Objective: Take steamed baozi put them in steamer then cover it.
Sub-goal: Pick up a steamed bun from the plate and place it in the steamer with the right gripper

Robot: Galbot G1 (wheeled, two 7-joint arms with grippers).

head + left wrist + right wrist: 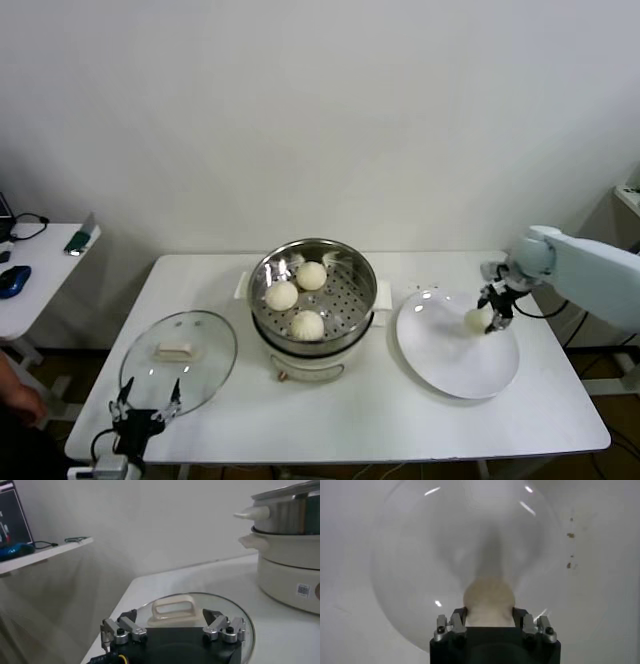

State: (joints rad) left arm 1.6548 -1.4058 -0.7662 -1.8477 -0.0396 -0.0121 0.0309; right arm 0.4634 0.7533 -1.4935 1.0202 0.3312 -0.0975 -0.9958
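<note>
I should release the fourth baozi from my right gripper on the bare patch of the steamer's tray (345, 297) nearest the white plate.
The steamer (358, 300) stands mid-table on its white base, uncovered, with three baozi (307, 324) on its perforated tray. A fourth baozi (474, 320) sits between the fingers of my right gripper (490, 318) over the white plate (460, 365). In the right wrist view the gripper (488, 616) is shut on this baozi (488, 596) above the plate (420, 555). The glass cover (200, 375) with its cream handle (176, 350) lies flat on the table left of the steamer. My left gripper (146, 402) hangs open at the table's front left edge, its fingertips over the cover's near edge (235, 617); the steamer's side also shows in the left wrist view (290, 545).
A low side table at far left holds a blue mouse (14, 280) and a small device (80, 238). A person's hand (20, 400) shows at the left edge. Small crumbs (570, 535) lie on the table beside the plate.
</note>
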